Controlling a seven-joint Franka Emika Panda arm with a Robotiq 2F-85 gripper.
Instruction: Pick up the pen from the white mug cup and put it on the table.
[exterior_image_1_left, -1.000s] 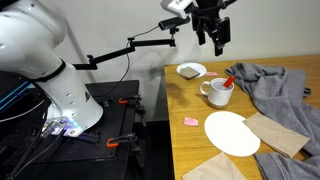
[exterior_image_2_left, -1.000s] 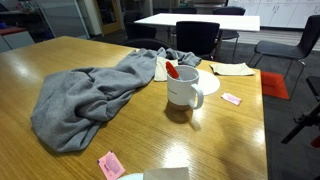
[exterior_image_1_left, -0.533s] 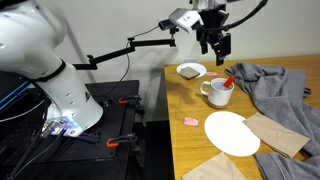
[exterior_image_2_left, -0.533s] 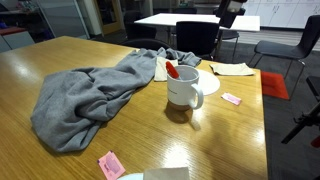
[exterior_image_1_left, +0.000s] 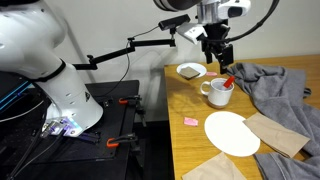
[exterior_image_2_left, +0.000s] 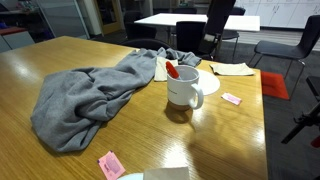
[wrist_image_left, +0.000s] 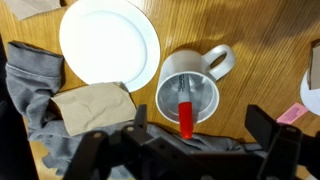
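Note:
Next, my gripper grabs the upper end (exterior_image_1_left: 233, 80) (wrist_image_left: 186, 127) of the red pen, where it pokes up above the white mug cup's rim.
The white mug cup (exterior_image_1_left: 215, 93) stands upright on the wooden table (exterior_image_1_left: 190, 145), and it also shows in the other exterior view (exterior_image_2_left: 183, 90) and in the wrist view (wrist_image_left: 178, 82). The red pen (exterior_image_1_left: 229, 82) leans inside it, its tip above the rim (exterior_image_2_left: 172, 70); from the wrist it points toward the jaws (wrist_image_left: 186, 113). My gripper (exterior_image_1_left: 222, 57) hangs above the mug, a little toward the bowl. Its fingers are open and empty, with the mug's near rim and the pen's tip below them.
A shallow bowl (exterior_image_1_left: 191, 71) stands behind the mug. A flat white plate (exterior_image_1_left: 232, 133), brown napkins (exterior_image_1_left: 278, 132) and a pink note (exterior_image_1_left: 190, 121) lie in front. A crumpled grey cloth (exterior_image_1_left: 285, 88) lies right beside the mug (exterior_image_2_left: 90, 95). The table edge is near the note.
The gripper has come down and shifted toward the mug over the last second. The mug, pen and cloth have not moved.

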